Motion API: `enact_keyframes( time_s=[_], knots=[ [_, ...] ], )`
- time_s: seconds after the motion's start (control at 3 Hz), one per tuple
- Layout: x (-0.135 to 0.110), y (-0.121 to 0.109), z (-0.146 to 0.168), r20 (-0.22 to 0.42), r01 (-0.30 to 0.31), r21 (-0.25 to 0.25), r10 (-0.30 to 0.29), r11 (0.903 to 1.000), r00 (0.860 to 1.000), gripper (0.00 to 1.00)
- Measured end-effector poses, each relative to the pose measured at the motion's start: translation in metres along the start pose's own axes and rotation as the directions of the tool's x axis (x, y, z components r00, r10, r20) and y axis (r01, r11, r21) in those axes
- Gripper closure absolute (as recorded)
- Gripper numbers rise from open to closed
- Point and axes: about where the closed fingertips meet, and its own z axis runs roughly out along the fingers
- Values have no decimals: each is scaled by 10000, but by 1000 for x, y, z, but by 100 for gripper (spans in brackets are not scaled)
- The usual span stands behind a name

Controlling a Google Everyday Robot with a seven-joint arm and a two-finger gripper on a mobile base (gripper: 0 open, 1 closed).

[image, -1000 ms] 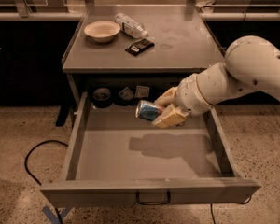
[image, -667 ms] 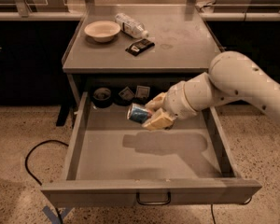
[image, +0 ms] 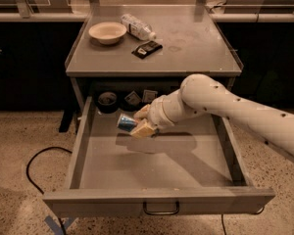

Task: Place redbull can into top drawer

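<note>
Next, I let go of the redbull can on the drawer's bottom just in front of the small packets (image: 143, 141). The can is now held inside the drawer's opening.
The top drawer (image: 157, 199) is pulled wide open below the grey tabletop, with its dark loop handle (image: 160, 210) at the front. My gripper (image: 138, 122) is shut on the redbull can (image: 126, 122), a blue and silver can held on its side with its end pointing left. The gripper holds it inside the drawer's opening, a little above the drawer floor, towards the back left. The white arm reaches in from the right.
On the tabletop (image: 196, 48) stand a white bowl (image: 107, 32), a clear plastic bottle (image: 136, 27) lying down and a dark flat packet (image: 147, 48). A dark round thing (image: 107, 101) and small packets (image: 139, 97) sit at the drawer's back. A black cable (image: 34, 165) lies on the floor.
The gripper with the can has moved left and a little lower inside the drawer. The arm has stretched further across the drawer.
</note>
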Motion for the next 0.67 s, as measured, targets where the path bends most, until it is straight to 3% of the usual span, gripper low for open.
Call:
enact_keyframes(
  time_s=[0.33, 0.67],
  knots=[
    [31, -6, 30, -824, -480, 173, 493, 9987, 9954, 100],
    [62, -12, 37, -1169, -1038, 97, 1042, 9946, 9877, 100]
  ],
)
